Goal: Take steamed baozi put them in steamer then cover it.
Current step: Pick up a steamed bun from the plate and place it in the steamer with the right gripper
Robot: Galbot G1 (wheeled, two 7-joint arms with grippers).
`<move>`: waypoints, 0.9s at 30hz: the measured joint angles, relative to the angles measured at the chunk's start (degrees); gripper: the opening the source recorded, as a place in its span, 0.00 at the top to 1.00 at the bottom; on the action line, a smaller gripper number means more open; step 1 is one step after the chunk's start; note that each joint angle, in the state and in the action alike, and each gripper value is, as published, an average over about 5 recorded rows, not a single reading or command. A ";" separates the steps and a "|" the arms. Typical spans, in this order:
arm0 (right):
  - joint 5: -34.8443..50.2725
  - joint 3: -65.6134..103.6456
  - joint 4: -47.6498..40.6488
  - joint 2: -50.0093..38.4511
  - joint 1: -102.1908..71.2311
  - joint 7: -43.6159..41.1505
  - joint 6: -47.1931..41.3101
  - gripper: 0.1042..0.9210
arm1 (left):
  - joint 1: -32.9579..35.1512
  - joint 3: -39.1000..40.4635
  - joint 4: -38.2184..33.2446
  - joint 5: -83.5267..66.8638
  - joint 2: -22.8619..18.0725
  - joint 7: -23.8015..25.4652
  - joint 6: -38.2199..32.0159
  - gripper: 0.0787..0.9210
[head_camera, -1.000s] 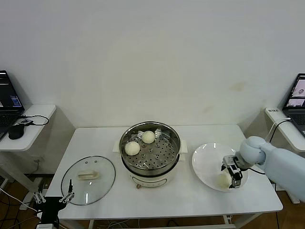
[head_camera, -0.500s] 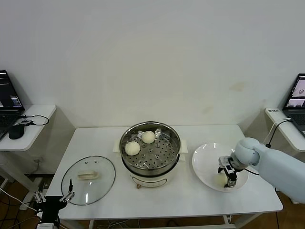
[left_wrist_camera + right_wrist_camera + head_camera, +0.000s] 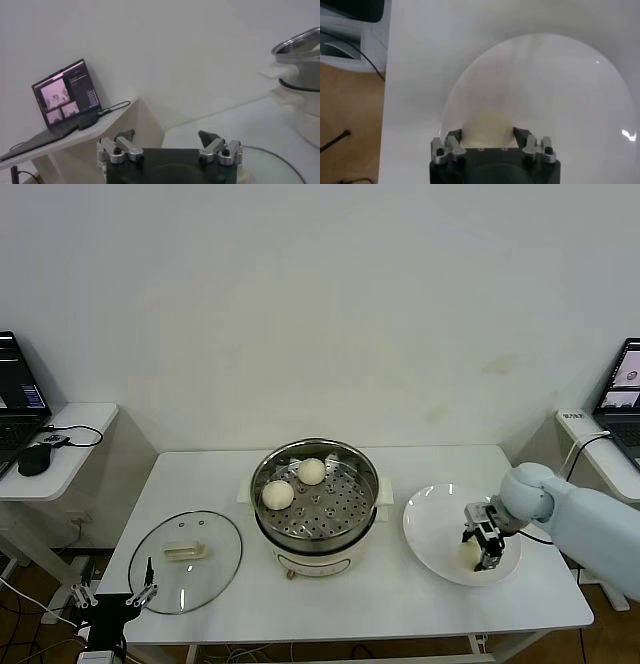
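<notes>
The robot's right gripper needs to release the baozi, which still lies on the white plate, on the bare front part of the steamer's tray [image 3: 313, 523], before the other baozi.
Two cream-white baozi [image 3: 278, 495] [image 3: 312, 471] lie on the perforated tray of the shiny steel steamer [image 3: 345, 519] at mid table. A third baozi [image 3: 470, 558] lies on the white plate [image 3: 432, 519] to the right. My right gripper [image 3: 484, 546] is down on the plate with its fingers pressed against both sides of this baozi, which also shows in the right wrist view [image 3: 487, 125]. A fourth baozi is not in view. The glass cover [image 3: 185, 562] lies flat at the table's left. My left gripper [image 3: 112, 599] hangs open and empty above the table's front-left corner.
A side table with a laptop [image 3: 15, 394] and a mouse [image 3: 33, 461] stands at far left. Another laptop [image 3: 625, 384] stands at far right. In the left wrist view the steamer's side [image 3: 300, 50] and the cover's rim [image 3: 272, 159] show.
My right gripper has shifted slightly on the plate, first towards the steamer, then back and a little farther from the table's front, staying at the baozi. The left arm has not moved.
</notes>
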 measured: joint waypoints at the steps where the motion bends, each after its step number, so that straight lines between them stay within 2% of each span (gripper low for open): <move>1: 0.39 -0.46 0.29 -0.12 0.94 -0.12 -0.08 0.33 | 0.02 0.00 -0.07 -0.02 0.04 0.00 0.00 0.12; 13: 7.70 -10.50 1.53 2.60 19.94 -1.23 -0.93 0.33 | -0.27 0.26 -0.78 -0.46 0.49 0.04 0.15 0.12; 27: 16.07 -18.50 -1.45 17.80 34.59 1.39 -1.64 0.33 | -0.53 -0.98 -0.08 -0.89 0.72 0.00 0.11 0.12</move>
